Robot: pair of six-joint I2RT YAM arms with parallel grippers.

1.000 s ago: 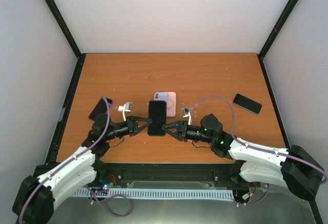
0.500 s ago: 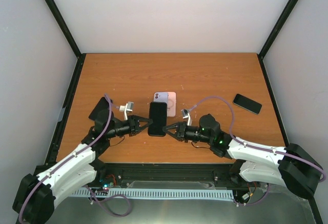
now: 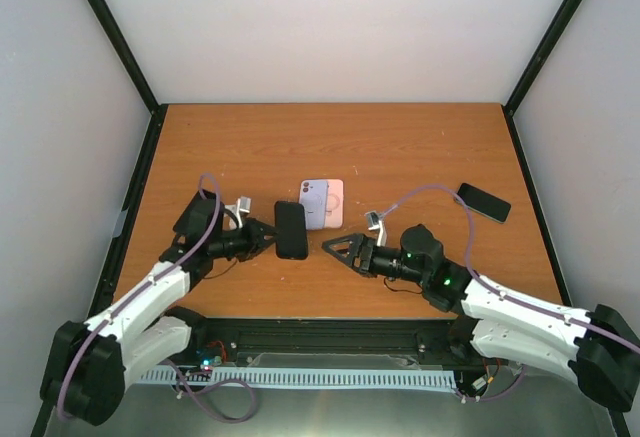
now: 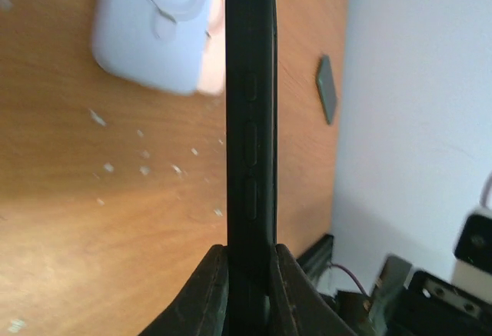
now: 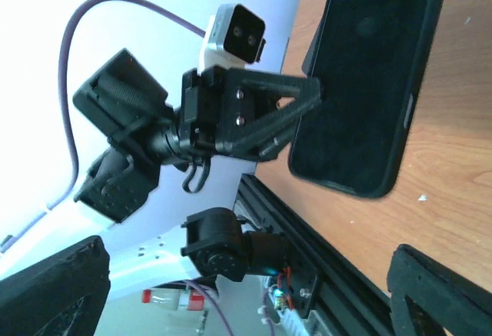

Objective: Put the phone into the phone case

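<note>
My left gripper needs to set the black phone down on the table [image 3: 264, 214], in the free space to the left of the lilac item.
A black phone [image 3: 291, 229] is held roughly flat above the table, and a black phone case appears to wrap its rim. My left gripper [image 3: 270, 240] is shut on its left edge. In the left wrist view the black fingers [image 4: 207, 290] pinch the phone's thin side [image 4: 250, 136]. The right wrist view shows its dark screen [image 5: 361, 82] facing up. My right gripper [image 3: 328, 247] is open and empty, a short gap to the right of the phone.
A lilac phone-shaped item with a ring on its back [image 3: 322, 203] lies flat just behind the held phone, over something pink. Another black phone [image 3: 482, 202] lies at the right. A dark flat item [image 3: 188, 215] sits by the left arm.
My right gripper has let go of the phone's right edge, opened wide and backed off to the right. My left gripper has carried the phone a little to the left.
</note>
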